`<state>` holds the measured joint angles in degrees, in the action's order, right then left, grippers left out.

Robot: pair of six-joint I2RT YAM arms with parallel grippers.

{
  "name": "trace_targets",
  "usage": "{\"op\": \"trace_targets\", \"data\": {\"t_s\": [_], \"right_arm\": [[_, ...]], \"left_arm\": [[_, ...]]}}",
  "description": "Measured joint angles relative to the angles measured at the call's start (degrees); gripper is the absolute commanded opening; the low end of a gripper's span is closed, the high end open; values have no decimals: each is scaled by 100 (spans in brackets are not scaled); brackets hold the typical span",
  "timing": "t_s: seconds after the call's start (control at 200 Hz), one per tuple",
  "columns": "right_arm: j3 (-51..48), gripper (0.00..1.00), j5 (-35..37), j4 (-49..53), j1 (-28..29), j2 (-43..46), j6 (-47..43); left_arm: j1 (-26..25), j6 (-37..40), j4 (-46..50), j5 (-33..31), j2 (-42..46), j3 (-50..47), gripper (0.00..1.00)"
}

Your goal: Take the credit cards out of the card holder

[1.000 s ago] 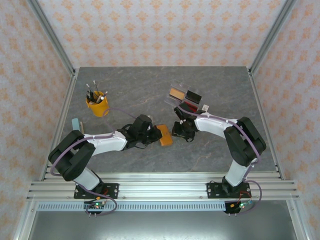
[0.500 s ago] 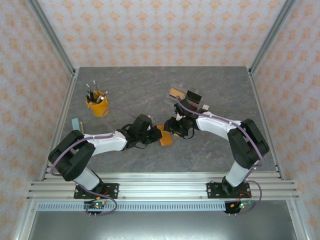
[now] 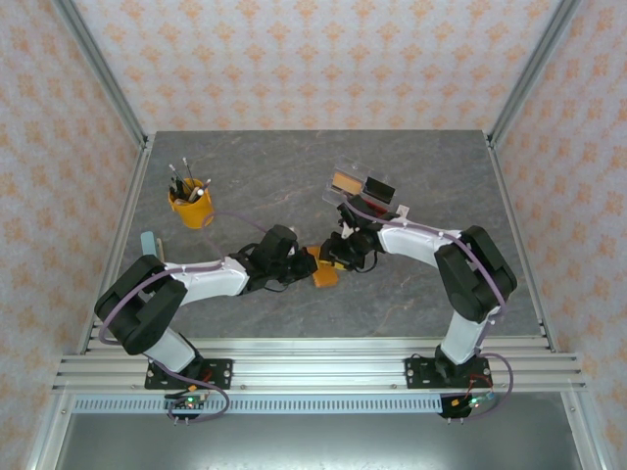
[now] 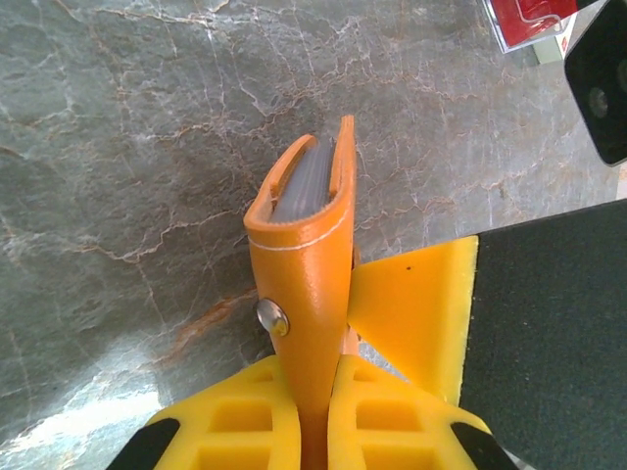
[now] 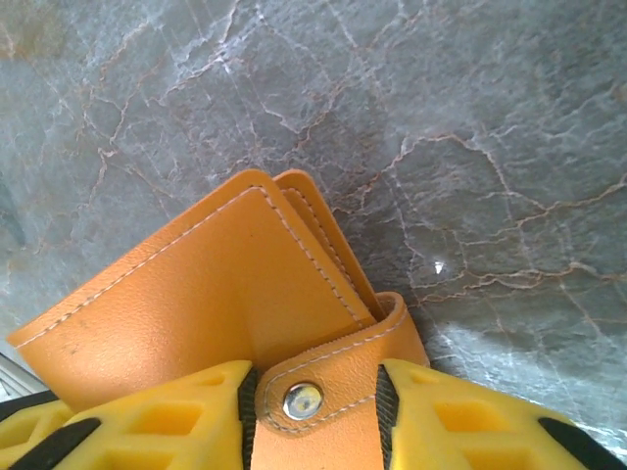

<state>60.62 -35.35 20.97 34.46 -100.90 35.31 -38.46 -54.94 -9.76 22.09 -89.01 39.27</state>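
The tab clasp is spanned edge to edge by my right gripper, so it should open, turn and pinch the tab's flat sides at the snap [image 5: 303, 400] to open the card holder.
The orange card holder [image 3: 324, 275] stands on edge just right of the table's middle, held in my left gripper. My left gripper [image 4: 313, 382] is shut on its spine end, and the covers [image 4: 306, 264] rise away from the yellow fingers. Pale grey layers [image 4: 304, 184] show between the covers at the far end; I cannot tell whether they are credit cards or lining. My right gripper [image 5: 312, 397] is closing on the small tab clasp [image 5: 323, 377], with a pad at each edge of it beside the metal snap. From above, the left gripper [image 3: 299, 262] and right gripper [image 3: 338, 258] meet at the holder.
A clear plastic tray [image 3: 361, 189] with tan, black and red pieces lies behind the right arm. A yellow cup of pens [image 3: 191, 209] stands at the back left. A small pale green item [image 3: 148, 241] lies near the left table edge.
The right gripper has moved left to the card holder, opened wider on the way and is closing on the tab clasp. The left gripper has kept its hold.
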Motion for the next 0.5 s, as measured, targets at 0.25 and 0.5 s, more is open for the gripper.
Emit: {"op": "trace_targets", "data": {"t_s": [0.25, 0.5], "right_arm": [[120, 11, 114, 131, 37, 2, -146], [173, 1, 380, 306, 52, 46, -151]], "left_arm": [[0, 52, 4, 2, 2, 0, 0], [0, 66, 9, -2, 2, 0, 0]]}}
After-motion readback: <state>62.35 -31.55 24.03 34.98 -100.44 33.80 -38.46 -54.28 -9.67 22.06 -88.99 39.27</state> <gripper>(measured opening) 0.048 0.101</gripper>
